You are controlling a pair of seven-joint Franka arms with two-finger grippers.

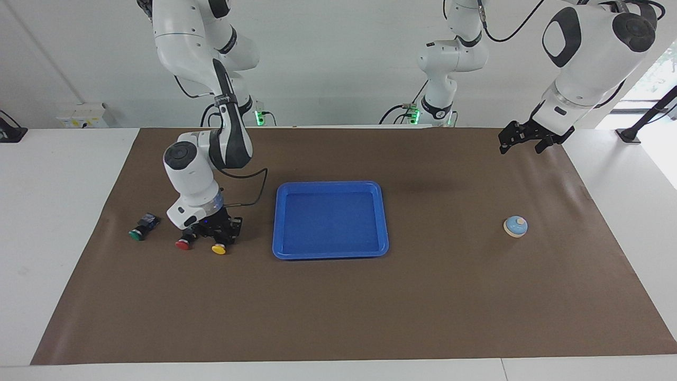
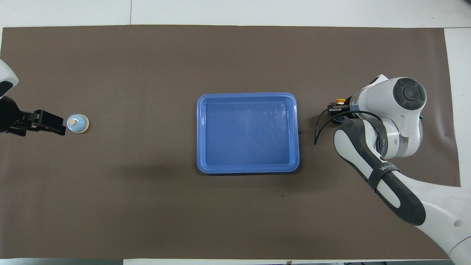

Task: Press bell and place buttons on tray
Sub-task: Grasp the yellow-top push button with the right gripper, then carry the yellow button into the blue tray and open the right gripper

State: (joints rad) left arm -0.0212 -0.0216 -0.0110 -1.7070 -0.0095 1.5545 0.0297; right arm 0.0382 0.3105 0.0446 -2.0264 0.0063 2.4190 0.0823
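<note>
The robot's right gripper needs to release the yellow button inside the blue tray [image 2: 270,121], near the corner closest to that gripper.
The yellow button [image 1: 218,248] lies on the brown mat beside the blue tray [image 1: 330,184], toward the right arm's end. My right gripper [image 1: 225,233] is down on the mat, shut on this button's dark body. The red button [image 1: 184,244] lies right beside it and the green button [image 1: 142,227] a little further along. From overhead the right arm hides most of them; only the yellow cap [image 2: 341,101] shows by the gripper [image 2: 336,111]. The light blue bell [image 1: 515,226] stands toward the left arm's end. My left gripper [image 1: 521,140] hangs open, high over the mat.
The tray [image 2: 246,95] holds nothing and sits mid-mat. The brown mat [image 1: 338,307] covers most of the white table. A black cable loops from the right wrist toward the tray's edge. In the overhead view the raised left gripper [image 2: 55,127] appears beside the bell [image 2: 77,123].
</note>
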